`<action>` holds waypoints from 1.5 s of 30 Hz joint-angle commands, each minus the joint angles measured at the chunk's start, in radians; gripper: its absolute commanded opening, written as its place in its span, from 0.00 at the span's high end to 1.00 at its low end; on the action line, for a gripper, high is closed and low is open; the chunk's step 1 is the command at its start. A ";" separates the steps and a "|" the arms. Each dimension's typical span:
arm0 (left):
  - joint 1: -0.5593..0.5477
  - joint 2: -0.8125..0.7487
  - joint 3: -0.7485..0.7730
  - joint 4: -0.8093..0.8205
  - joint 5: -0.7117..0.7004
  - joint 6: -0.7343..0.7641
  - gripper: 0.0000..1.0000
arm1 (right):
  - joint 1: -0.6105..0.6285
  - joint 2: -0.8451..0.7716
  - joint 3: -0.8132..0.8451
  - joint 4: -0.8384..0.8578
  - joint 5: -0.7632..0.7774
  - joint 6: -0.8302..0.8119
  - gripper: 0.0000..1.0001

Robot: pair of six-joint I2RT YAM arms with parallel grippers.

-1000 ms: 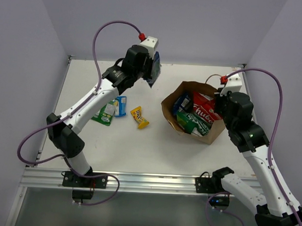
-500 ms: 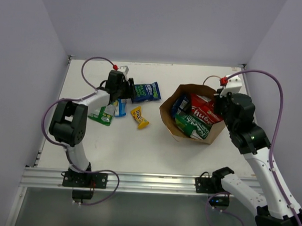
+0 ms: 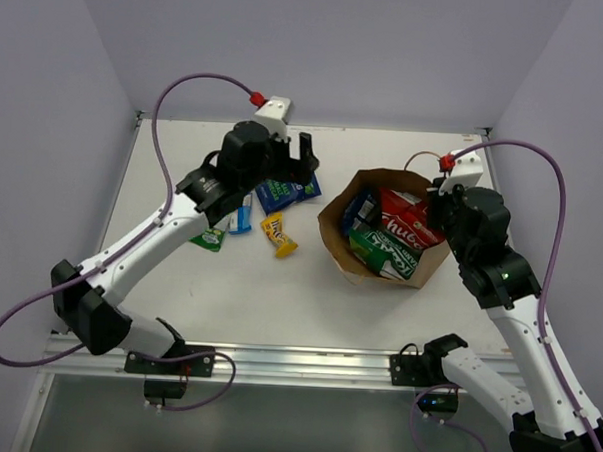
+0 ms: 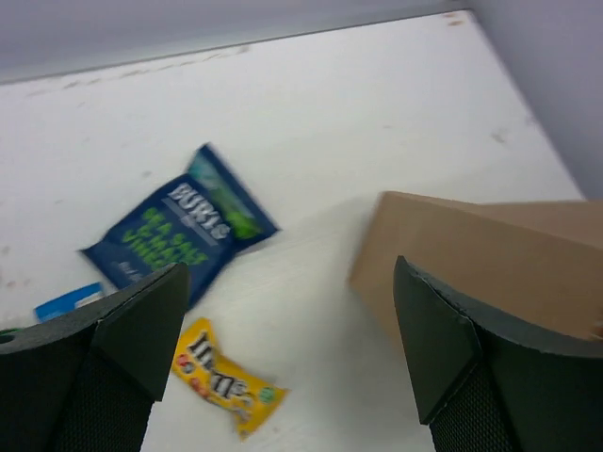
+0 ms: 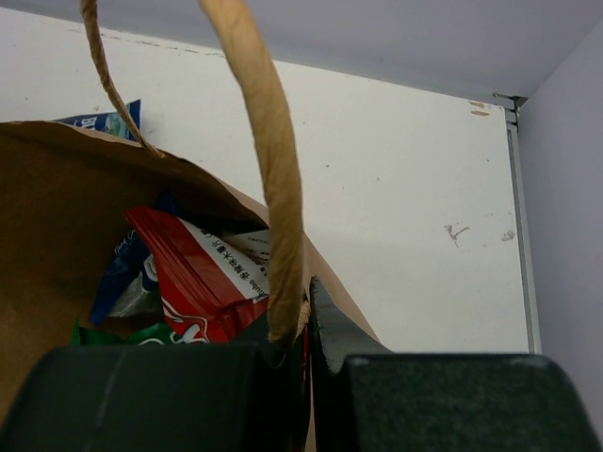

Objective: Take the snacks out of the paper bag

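Note:
My left gripper is to reach into the brown paper bag next and grab the middle of the blue packet (image 3: 360, 210) beside the red Chuba bag.
The brown paper bag (image 3: 342, 250) stands tilted open at the right, with a red Chuba bag (image 3: 410, 227), a green bag (image 3: 380, 251) and a blue packet (image 3: 360, 206) inside. My right gripper (image 5: 306, 315) is shut on the bag's rim by a twisted handle (image 5: 275, 179). My left gripper (image 3: 298, 158) hangs open and empty above a dark blue packet (image 3: 288, 189) lying on the table. In the left wrist view that packet (image 4: 179, 235) and a small yellow packet (image 4: 226, 379) lie below the wide-apart fingers (image 4: 141, 330), with the bag's wall (image 4: 490, 273) to the right.
A small light-blue packet (image 3: 243, 216) and a green-white packet (image 3: 209, 238) lie left of the yellow packet (image 3: 278, 235). The side walls and back wall stand close around the white table (image 3: 278, 295). The metal rail runs along the near edge.
My left gripper has opened and let go of the dark blue packet, which now lies on the table left of the bag. The left arm dipped low, then rose. The right arm held still.

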 commanded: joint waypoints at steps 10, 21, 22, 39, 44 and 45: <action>-0.627 0.075 0.262 -0.143 -0.405 0.011 0.10 | 0.016 0.005 0.045 0.058 0.003 -0.015 1.00; -0.654 0.339 0.425 -0.251 -0.540 -0.007 0.23 | 0.031 -0.022 0.040 0.062 0.002 -0.037 1.00; -0.642 0.342 0.415 -0.251 -0.526 -0.030 0.24 | 0.034 -0.031 0.031 0.068 0.003 -0.040 1.00; -0.526 0.318 0.118 -0.028 -0.370 -0.055 0.21 | 0.048 -0.090 -0.004 0.110 -0.046 -0.075 1.00; -0.522 0.364 0.148 -0.020 -0.361 -0.050 0.19 | 0.057 -0.094 -0.015 0.113 -0.063 -0.086 1.00; -0.522 0.364 0.151 -0.018 -0.356 -0.059 0.19 | 0.056 -0.094 -0.015 0.111 -0.061 -0.086 1.00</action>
